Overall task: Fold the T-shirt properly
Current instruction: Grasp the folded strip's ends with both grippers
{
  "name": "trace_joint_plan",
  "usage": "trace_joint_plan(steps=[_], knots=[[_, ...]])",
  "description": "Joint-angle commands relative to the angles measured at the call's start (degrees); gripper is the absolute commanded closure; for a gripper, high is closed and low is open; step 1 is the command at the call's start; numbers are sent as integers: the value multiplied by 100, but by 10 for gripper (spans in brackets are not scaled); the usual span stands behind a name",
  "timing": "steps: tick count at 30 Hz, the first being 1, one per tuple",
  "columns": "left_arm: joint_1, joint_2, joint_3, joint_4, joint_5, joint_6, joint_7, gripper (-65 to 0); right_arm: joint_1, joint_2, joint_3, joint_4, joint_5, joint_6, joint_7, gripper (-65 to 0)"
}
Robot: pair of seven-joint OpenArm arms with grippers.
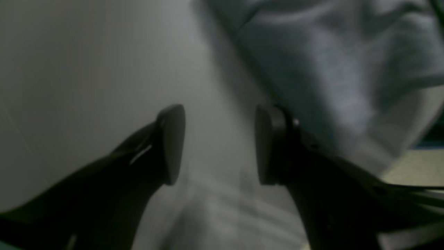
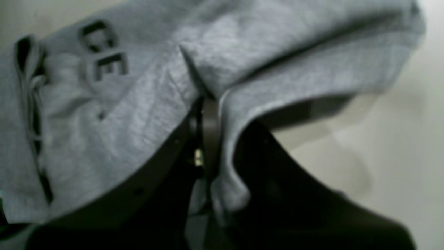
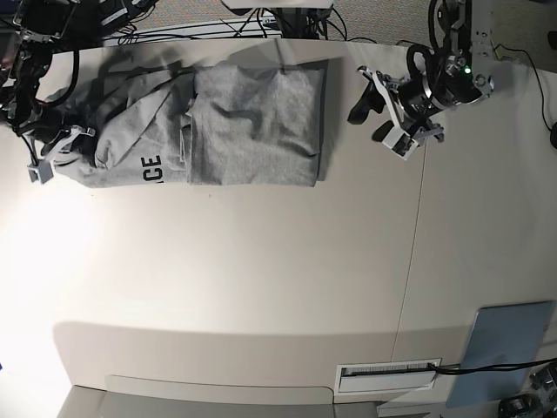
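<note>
Next, my right gripper lets go of the T-shirt's loose end on the flat folded part [image 3: 300,144] near the edge facing my left gripper.
The heather-grey T-shirt [image 3: 252,122] lies partly folded at the table's back left, with black lettering [image 3: 150,165] near its front left edge. My right gripper [image 3: 57,150] is at the shirt's left end and is shut on a fold of the grey cloth [image 2: 225,114]; the letters "CE" [image 2: 104,52] show just beyond it. My left gripper [image 3: 376,117] hovers off the shirt's right edge. In the left wrist view the left gripper [image 1: 220,146] is open and empty over bare table, with the shirt [image 1: 329,69] to its upper right.
Cables [image 3: 218,26] run along the table's back edge. A table seam [image 3: 413,261] runs front to back right of centre. A grey-blue pad [image 3: 509,348] lies at the front right corner, and a white label strip [image 3: 387,373] sits near the front edge.
</note>
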Motion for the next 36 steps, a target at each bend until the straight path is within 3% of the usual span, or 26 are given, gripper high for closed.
trace_joint_plan(steps=[1, 5, 8, 16, 21, 25, 29, 33, 36], knots=[[-15, -46, -20, -63, -68, -22, -210, -307, 76, 26, 26, 337, 142, 35, 13, 0], [-31, -33, -17, -590, -57, -214, -649, -307, 61, -619, 4, 1486, 129, -160, -280, 0], [-28, 96, -17, -765, -57, -402, -647, -307, 4, -1172, -297, 2192, -238, -269, -179, 0], [-66, 317, 258, -922, -205, -570, -649, -307, -365, -2197, -2629, 3283, -1860, -1113, 621, 0], [-240, 319, 894, -922, 116, -175, -654, -307, -365, -2579, -3974, 3294, -2736, -1574, 911, 0], [-365, 321, 1123, -925, 291, -33, -651, -307, -369, -2780, -4642, 3292, -3335, -2020, 970, 0], [-409, 317, 1117, -927, 295, -15, -651, -307, -428, -2857, -5056, 3292, -3453, -2063, 1036, 0], [-409, 299, 1117, -927, 354, -20, -651, -307, -468, -2870, -5198, 3292, -3965, -2055, 1113, 0], [-409, 236, 1117, -927, 352, -20, -654, -307, -476, -2870, -5191, 3292, -3974, -2055, 1117, -131]])
